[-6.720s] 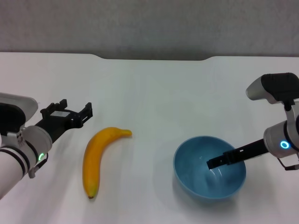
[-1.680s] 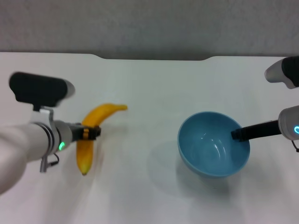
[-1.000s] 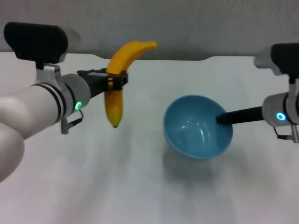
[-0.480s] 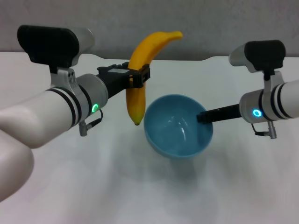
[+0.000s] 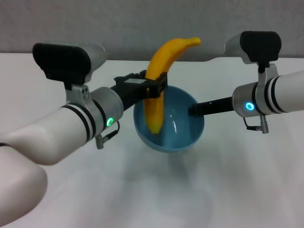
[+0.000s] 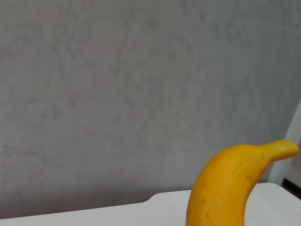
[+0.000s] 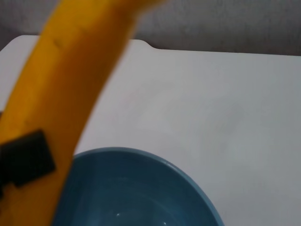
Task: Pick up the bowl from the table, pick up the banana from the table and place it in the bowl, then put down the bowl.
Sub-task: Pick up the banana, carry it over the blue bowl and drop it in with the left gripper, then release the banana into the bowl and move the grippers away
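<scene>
My left gripper is going to drop off the banana inside the light-blue bowl (image 5: 183, 130), resting against the bowl's rim by my right gripper.
My left gripper (image 5: 153, 86) is shut on the orange-yellow banana (image 5: 160, 80), which stands nearly upright with its lower end down inside the light-blue bowl (image 5: 183, 130). The bowl hangs above the white table (image 5: 247, 190), and my right gripper (image 5: 194, 110) is shut on its rim at the right side. In the left wrist view the banana's (image 6: 225, 188) upper half shows against the grey wall. The right wrist view has the banana (image 7: 70, 103) in front of the left part of the bowl's (image 7: 141, 188) rim, with a black finger (image 7: 26, 157) of the left gripper on it.
A grey wall (image 5: 142, 23) runs behind the table, whose far edge has a shallow notch (image 5: 128, 59). Both arms meet over the middle of the table. A faint shadow lies on the table under the bowl.
The left arm has carried the banana rightward until its lower end dipped into the bowl. The right arm has moved the raised bowl leftward to meet it.
</scene>
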Robot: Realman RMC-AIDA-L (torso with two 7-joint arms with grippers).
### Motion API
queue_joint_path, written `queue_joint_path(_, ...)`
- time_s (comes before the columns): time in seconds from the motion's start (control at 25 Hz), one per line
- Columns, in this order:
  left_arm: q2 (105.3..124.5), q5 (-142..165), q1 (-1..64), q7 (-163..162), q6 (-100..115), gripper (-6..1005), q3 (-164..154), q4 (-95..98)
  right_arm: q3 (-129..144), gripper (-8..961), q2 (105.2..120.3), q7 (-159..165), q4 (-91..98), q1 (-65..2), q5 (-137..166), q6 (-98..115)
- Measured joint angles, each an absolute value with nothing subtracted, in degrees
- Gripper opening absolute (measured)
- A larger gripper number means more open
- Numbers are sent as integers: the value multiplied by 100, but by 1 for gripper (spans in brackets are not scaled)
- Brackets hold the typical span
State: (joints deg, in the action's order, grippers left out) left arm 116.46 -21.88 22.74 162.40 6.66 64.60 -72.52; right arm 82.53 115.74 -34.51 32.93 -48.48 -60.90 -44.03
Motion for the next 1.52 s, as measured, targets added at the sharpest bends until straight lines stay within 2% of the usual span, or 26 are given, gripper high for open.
queue_joint_path(0.24,11645,-2258,2351,16222,441,518,6345,-7034,8614,58,11604,-3442,3305,-4954,-6340,-4345)
queue_joint_path(0.92,11635,-2221,2349,16207,-142,522,5988,-6673,8972,63,11571,-3435,3264,-4900,-6659,-4254)
queue_joint_path(1.12,11630,-2214,2322,16214,-142,764,5960,-6783,8958,64,11564,-3436,3168,-4835,-6628,-4253)
queue_joint_path(1.36,11611,-2209,2200,16208,-142,903,6055,-6943,8972,65,11553,-3437,3047,-4788,-6620,-4255)
queue_joint_path(1.52,11604,-2205,2137,16245,-146,902,6233,-7017,8974,66,11534,-3439,2940,-4777,-6603,-4305)
